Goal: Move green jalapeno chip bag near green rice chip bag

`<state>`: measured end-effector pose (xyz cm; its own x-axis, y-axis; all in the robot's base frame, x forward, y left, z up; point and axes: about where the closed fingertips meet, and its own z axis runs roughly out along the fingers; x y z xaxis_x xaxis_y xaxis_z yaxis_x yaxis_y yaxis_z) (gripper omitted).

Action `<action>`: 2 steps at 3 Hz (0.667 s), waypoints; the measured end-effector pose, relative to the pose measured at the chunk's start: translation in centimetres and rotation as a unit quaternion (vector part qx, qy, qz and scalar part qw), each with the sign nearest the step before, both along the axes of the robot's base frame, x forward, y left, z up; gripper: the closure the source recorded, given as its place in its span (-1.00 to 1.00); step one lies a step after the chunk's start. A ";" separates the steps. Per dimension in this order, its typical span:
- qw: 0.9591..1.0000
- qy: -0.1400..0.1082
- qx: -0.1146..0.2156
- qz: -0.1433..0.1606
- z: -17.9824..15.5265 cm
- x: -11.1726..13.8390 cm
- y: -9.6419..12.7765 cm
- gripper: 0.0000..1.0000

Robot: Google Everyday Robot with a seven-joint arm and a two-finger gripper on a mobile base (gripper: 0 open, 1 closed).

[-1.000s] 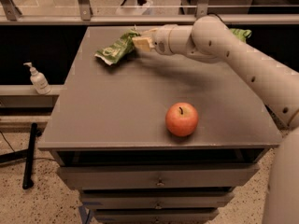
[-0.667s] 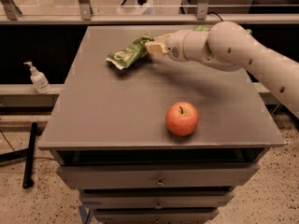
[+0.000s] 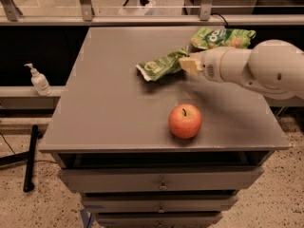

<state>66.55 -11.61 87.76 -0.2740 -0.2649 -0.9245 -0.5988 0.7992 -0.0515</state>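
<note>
The green jalapeno chip bag is to go near the other bag. Next, I let go of it against the near edge of the green rice chip bag (image 3: pixel 217 58).
The green jalapeno chip bag (image 3: pixel 160 65) is a darker olive-green bag with white lettering. It hangs from my gripper (image 3: pixel 186 63), which is shut on its right end and holds it just above the table's middle back. The green rice chip bag (image 3: pixel 221 37) is bright light green with white letters and tan puffs. It lies at the table's back right, just behind and to the right of my gripper. My white arm (image 3: pixel 256 70) reaches in from the right.
A red apple (image 3: pixel 185 121) sits near the table's front edge (image 3: pixel 161 147). A soap pump bottle (image 3: pixel 39 80) stands on a ledge left of the table. Drawers are below the tabletop. A railing runs along the back.
My gripper has carried the jalapeno bag to the right and forward across the table. The arm has drawn back to the right, uncovering the rice chip bag.
</note>
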 end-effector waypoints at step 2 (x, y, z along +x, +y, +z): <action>0.992 0.029 -0.020 -0.123 -1.0 -5.9 -9.8 1.00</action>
<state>60.70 -21.43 86.76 -0.3871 -0.2203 -0.8953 -0.3888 0.9195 -0.0581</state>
